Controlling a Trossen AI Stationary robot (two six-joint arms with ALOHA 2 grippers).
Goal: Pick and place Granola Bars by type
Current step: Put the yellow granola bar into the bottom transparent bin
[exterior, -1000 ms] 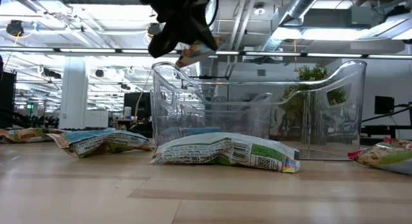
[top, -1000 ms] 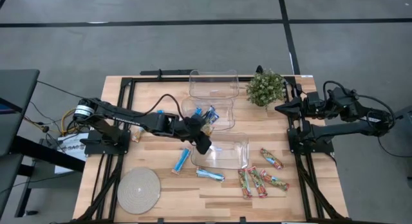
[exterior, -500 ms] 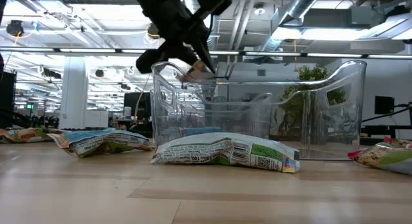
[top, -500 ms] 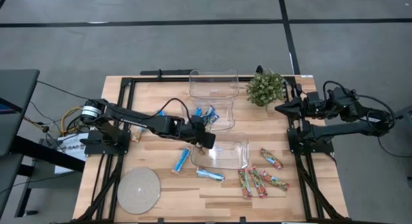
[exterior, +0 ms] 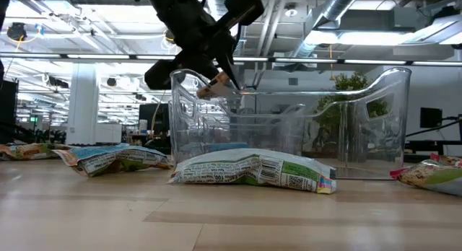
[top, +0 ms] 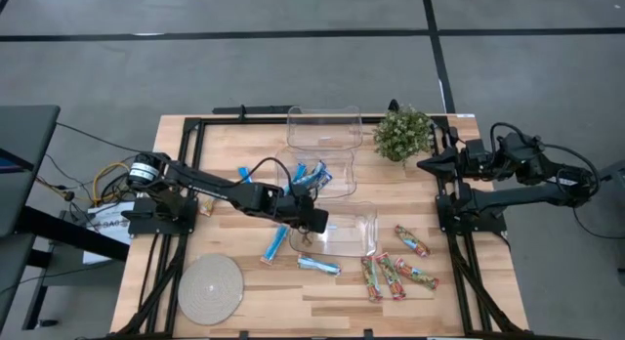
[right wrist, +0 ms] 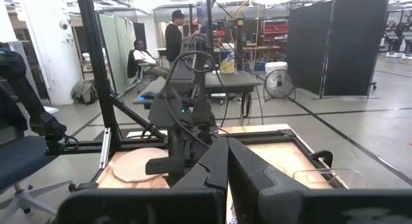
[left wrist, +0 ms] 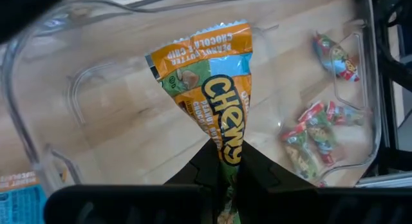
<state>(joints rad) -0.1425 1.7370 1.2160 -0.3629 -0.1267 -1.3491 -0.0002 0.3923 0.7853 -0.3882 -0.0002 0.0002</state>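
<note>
My left gripper needs to let go of the orange-tan Chewy bar on the near clear bin's bottom, toward the loose blue bars (top: 318, 240) (left wrist: 192, 100).
My left gripper (top: 314, 221) is shut on an orange-tan Chewy granola bar (left wrist: 212, 89) with green and blue patches, above the left end of the near clear bin (top: 363, 225). In the low view the bar (exterior: 216, 84) hangs at the height of the bin's rim. Blue bars (top: 312, 174) lie in the middle bin (top: 337, 162). Two more blue bars (top: 275, 244) and several red-green bars (top: 386, 275) lie flat on the table. My right gripper (top: 425, 164) waits shut at the table's right edge, near the plant. My left gripper pinches the bar's wrapper by one narrow end (left wrist: 230, 150) between its two fingers. The fingers come from above, slanting toward the table's right side. The bar is lifted clear, and its free end (left wrist: 199, 47) points away from the fingers, over the near bin's floor.
A third clear bin (top: 323, 125) stands at the far edge beside a potted plant (top: 402, 133). A round woven mat (top: 210, 288) lies at the near left corner. Black frame rails run along both sides. People are in the room beyond the table (right wrist: 174, 37).
My left gripper, shut on the bar throughout, has moved down and slightly toward the near edge, from above the near bin to the height of its rim. It has also turned, so the bar now points into the bin.
</note>
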